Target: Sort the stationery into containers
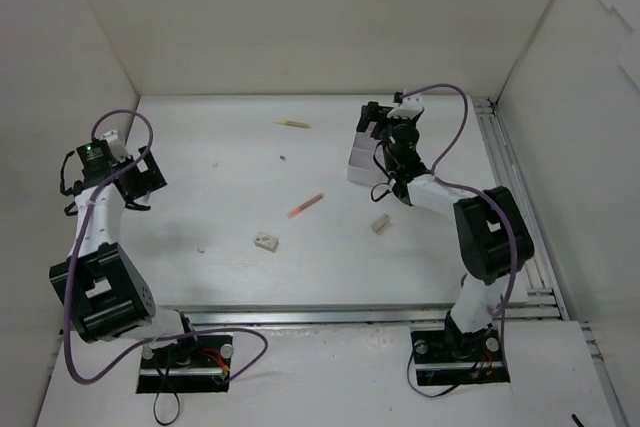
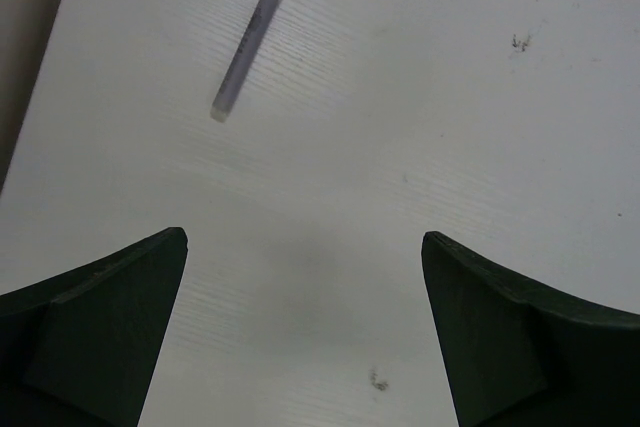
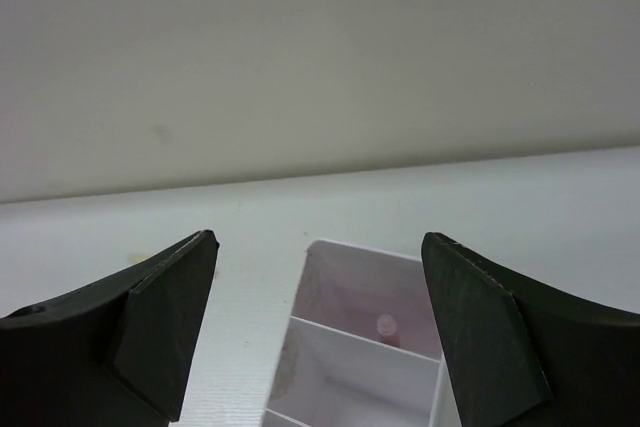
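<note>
My left gripper will close on the body of the grey-violet pen [image 1: 148,195] [image 2: 241,65], between its clear cap and its capless end.
The white divided box [image 1: 357,164] stands at the back right; in the right wrist view its rim [image 3: 330,249] is just below my open, empty right gripper [image 3: 315,237], which hovers over it [image 1: 376,124]. A small pink-red piece [image 3: 385,326] lies in its far compartment. On the table lie a yellow-green pen [image 1: 293,124], a red pen [image 1: 306,205] and two beige eraser blocks [image 1: 266,242] [image 1: 380,224]. My left gripper [image 1: 145,177] is open and empty at the far left, above bare table [image 2: 303,237], with a grey-violet pen [image 2: 250,37] ahead of it.
White enclosure walls stand on the left, back and right. A metal rail [image 1: 510,177] runs along the table's right edge. Small dark specks [image 2: 520,43] mark the table. A tiny speck [image 1: 282,158] lies near the middle.
</note>
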You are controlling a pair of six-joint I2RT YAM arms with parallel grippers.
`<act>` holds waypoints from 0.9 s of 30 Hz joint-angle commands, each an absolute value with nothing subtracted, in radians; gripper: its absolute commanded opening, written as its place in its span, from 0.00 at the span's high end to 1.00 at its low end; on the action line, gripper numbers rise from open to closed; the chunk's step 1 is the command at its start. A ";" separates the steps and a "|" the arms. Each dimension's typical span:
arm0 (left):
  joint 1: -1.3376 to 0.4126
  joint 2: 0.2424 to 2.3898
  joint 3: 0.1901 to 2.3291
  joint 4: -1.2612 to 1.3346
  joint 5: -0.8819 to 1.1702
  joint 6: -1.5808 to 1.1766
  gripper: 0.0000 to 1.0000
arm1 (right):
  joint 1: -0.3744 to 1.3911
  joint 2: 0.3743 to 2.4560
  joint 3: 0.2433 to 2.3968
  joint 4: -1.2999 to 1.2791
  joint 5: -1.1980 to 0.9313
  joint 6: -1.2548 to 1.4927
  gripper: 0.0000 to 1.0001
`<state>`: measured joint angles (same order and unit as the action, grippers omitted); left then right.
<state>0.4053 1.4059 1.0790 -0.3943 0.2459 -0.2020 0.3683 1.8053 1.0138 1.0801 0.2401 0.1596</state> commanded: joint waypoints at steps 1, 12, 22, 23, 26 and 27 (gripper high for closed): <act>0.466 1.506 1.160 -0.341 0.388 -0.003 0.00 | 0.371 1.654 0.994 1.184 0.124 0.170 0.19; 0.482 1.865 1.445 -0.499 0.429 0.170 0.01 | 0.361 1.520 0.875 1.160 0.029 0.152 0.02; 0.463 2.035 1.627 -0.535 0.425 0.192 0.14 | 0.359 1.364 0.772 1.129 0.020 0.170 0.02; 0.454 2.063 1.640 -0.567 0.361 0.195 0.19 | 0.359 1.347 0.759 1.129 0.049 0.170 0.02; 0.425 2.104 1.655 -0.583 0.293 0.201 0.33 | 0.359 1.336 0.747 1.131 0.090 0.161 0.02; 0.425 2.109 1.654 -0.581 0.296 0.199 0.37 | 0.354 1.336 0.744 1.129 0.091 0.161 0.02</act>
<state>0.4522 2.1166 1.6173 -0.5396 0.3508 0.1715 0.3656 1.3739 0.7475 1.0626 0.0513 0.1604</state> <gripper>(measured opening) 0.663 0.978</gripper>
